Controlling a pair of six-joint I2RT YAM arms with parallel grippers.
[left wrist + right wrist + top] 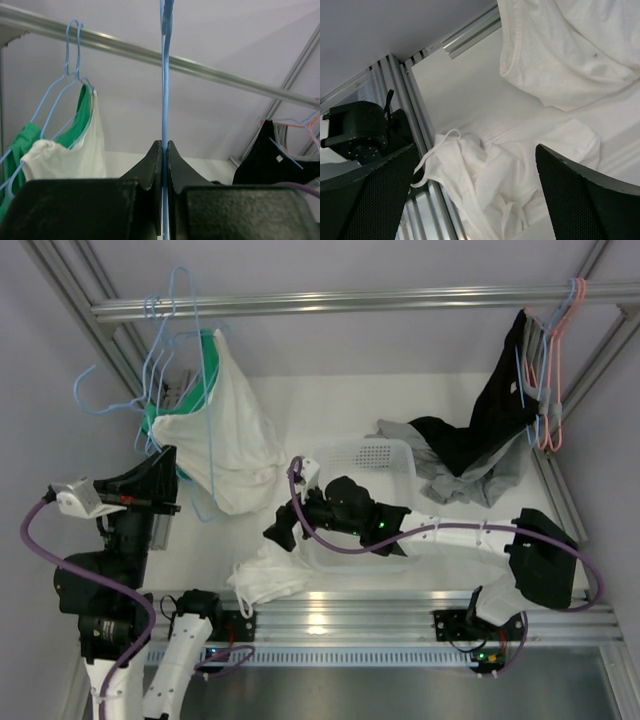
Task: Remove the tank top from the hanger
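My right gripper should close on the tank top's bunched cloth (258, 582) (469, 167), next to the strap that lies over the near rail.
The tank top (268, 578) lies crumpled on the table by the near rail, free of any hanger. It also shows in the right wrist view (485, 185), with one strap over the rail. My right gripper (278, 532) hangs open and empty just above it; its jaws (475, 150) stand wide apart on either side of the cloth. My left gripper (168, 466) is raised at the left and shut on the thin light-blue wire of the hanger (164, 75). The wire runs straight up between the closed fingers (164, 150).
A cream-white garment (235, 440) over a green one hangs on blue hangers from the top rail (350, 302). A white mesh basket (365, 465) sits mid-table. A black garment (490, 420), a pink hanger (560, 360) and grey cloth (480, 485) are at the right.
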